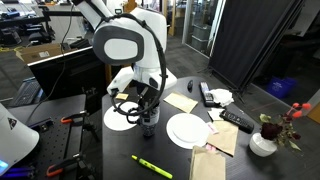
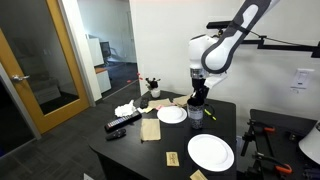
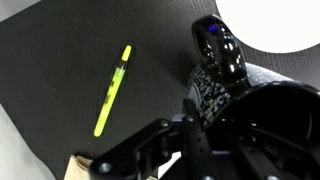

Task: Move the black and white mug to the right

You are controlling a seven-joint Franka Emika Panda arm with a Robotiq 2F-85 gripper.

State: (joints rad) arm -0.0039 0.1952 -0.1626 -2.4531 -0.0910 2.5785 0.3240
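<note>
My gripper needs to release the black and white mug close beside the white plate nearer the vase (image 1: 159, 134).
The black and white mug (image 3: 212, 92) is held in my gripper just above the black table, its handle (image 3: 222, 48) pointing away from the camera in the wrist view. It is small and dark under the arm in both exterior views (image 1: 149, 126) (image 2: 196, 116). My gripper (image 3: 215, 125) reaches down over it with a finger against its patterned side and looks closed on it. The gripper also shows in both exterior views (image 1: 148, 112) (image 2: 197, 104). The mug sits between two white plates.
White plates (image 1: 188, 130) (image 2: 172, 114) lie on either side of the mug (image 1: 120, 117) (image 2: 211, 152). A yellow highlighter (image 3: 112, 90) (image 1: 150, 165) lies near the front edge. A white vase with flowers (image 1: 263, 143), a remote (image 1: 237, 120) and brown napkins (image 1: 181, 102) lie further off.
</note>
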